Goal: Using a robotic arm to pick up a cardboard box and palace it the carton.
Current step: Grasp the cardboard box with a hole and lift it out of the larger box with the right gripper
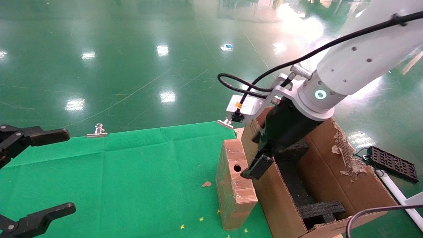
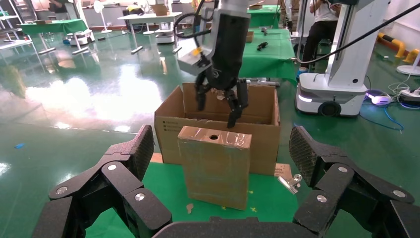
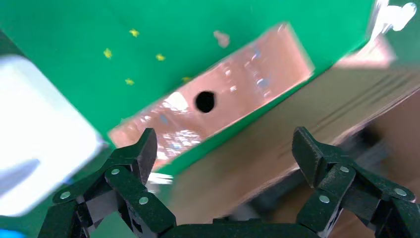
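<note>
I should next close my right gripper across the near end (image 1: 243,188) (image 3: 161,135) of the small cardboard box's taped top, between the box's round hole and its near edge.
The small cardboard box (image 1: 235,185) stands upright on its edge on the green cloth, its taped narrow side with the round hole facing up, close against the carton (image 1: 333,185). The carton has a torn right wall and black foam blocks (image 1: 322,211) inside. My white right arm (image 1: 357,62) reaches down over the carton; its right gripper (image 1: 261,165) is open and empty, straddling the carton's near wall just beside the box's top. In the right wrist view the gripper (image 3: 225,146) hangs above the box (image 3: 237,94) and the carton wall (image 3: 287,144). My left gripper (image 1: 62,172) is open at the left edge.
In the left wrist view the box (image 2: 215,168) stands before the carton (image 2: 168,136). Binder clips (image 1: 97,132) (image 1: 226,123) hold the cloth's far edge. A black grid tray (image 1: 393,163) lies on the floor to the right. Another robot base (image 2: 337,89) stands beyond.
</note>
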Motion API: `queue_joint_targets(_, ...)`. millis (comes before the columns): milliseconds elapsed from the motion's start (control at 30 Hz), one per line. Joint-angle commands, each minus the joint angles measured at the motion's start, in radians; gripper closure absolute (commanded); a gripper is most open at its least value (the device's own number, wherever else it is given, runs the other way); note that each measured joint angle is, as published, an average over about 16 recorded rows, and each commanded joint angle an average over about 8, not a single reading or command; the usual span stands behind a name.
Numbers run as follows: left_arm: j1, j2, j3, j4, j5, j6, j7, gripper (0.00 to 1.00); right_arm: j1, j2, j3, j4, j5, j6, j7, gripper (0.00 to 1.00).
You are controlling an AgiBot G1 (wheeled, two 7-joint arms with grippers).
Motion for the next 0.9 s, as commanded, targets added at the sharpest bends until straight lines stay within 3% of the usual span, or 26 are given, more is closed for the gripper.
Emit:
queue_joint_targets(33,0.0,0.0,0.0,0.0,0.0,0.0,0.0,0.0,-0.003,-0.002,-0.013,-0.026,0.001,-0.011,0.091,0.0)
queue_joint_targets(267,0.0,0.0,0.0,0.0,0.0,0.0,0.0,0.0,-0.074,0.011,-0.006,-0.172,0.1,0.002,0.121,0.0)
queue_joint_targets(633,0.0,0.0,0.001,0.0,-0.001,0.0,0.0,0.0,-0.138,-0.029,-0.016,-0.281,0.114,0.032,0.103,0.0)
queue_joint_targets(700,0.0,0.0,0.001,0.0,-0.001,0.0,0.001,0.0,-0.142,-0.04,-0.019,-0.288,0.108,0.035,0.098,0.14)
queue_joint_targets(800,0.0,0.0,0.001,0.0,-0.001,0.0,0.001,0.03,-0.142,-0.054,-0.027,-0.292,0.092,0.035,0.095,0.5)
queue_joint_targets(900,0.0,-0.001,0.001,0.0,-0.001,-0.001,0.001,0.22,-0.138,-0.064,-0.037,-0.285,0.072,0.031,0.101,0.88)
